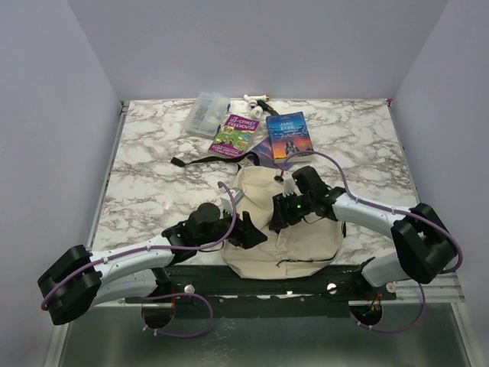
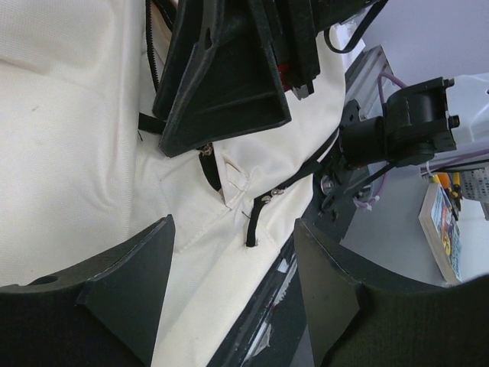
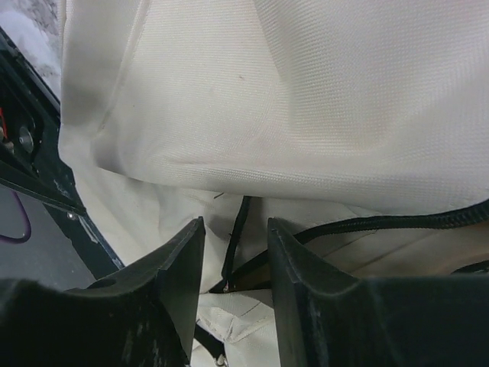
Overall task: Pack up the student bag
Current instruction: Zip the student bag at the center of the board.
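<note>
The black zipper pull is between my right gripper's fingers and the bag is loose, so I will pinch the zipper's near end [image 2: 228, 200] with my left gripper before I pull the zipper closed.
The beige student bag [image 1: 294, 229] lies flat at the table's near edge, between both arms. My left gripper [image 1: 250, 231] is open over its left near part. In the left wrist view the gripper [image 2: 233, 267] hangs wide open above the bag fabric [image 2: 69, 138] and a black zipper pull [image 2: 252, 223]. My right gripper [image 1: 280, 214] is over the bag's middle. In the right wrist view the gripper [image 3: 235, 228] is open, with a black zipper pull strap [image 3: 238, 222] lying between the fingers but not pinched. The bag's black zipper line [image 3: 397, 222] runs off to the right.
Two books lie beyond the bag: a purple-and-green one [image 1: 234, 134] and a blue one [image 1: 290, 135]. A clear plastic case [image 1: 208, 113] and a small white object [image 1: 256, 99] sit at the back. A black strap [image 1: 200, 161] trails left of the bag. The black mounting rail [image 1: 252, 279] runs along the near edge.
</note>
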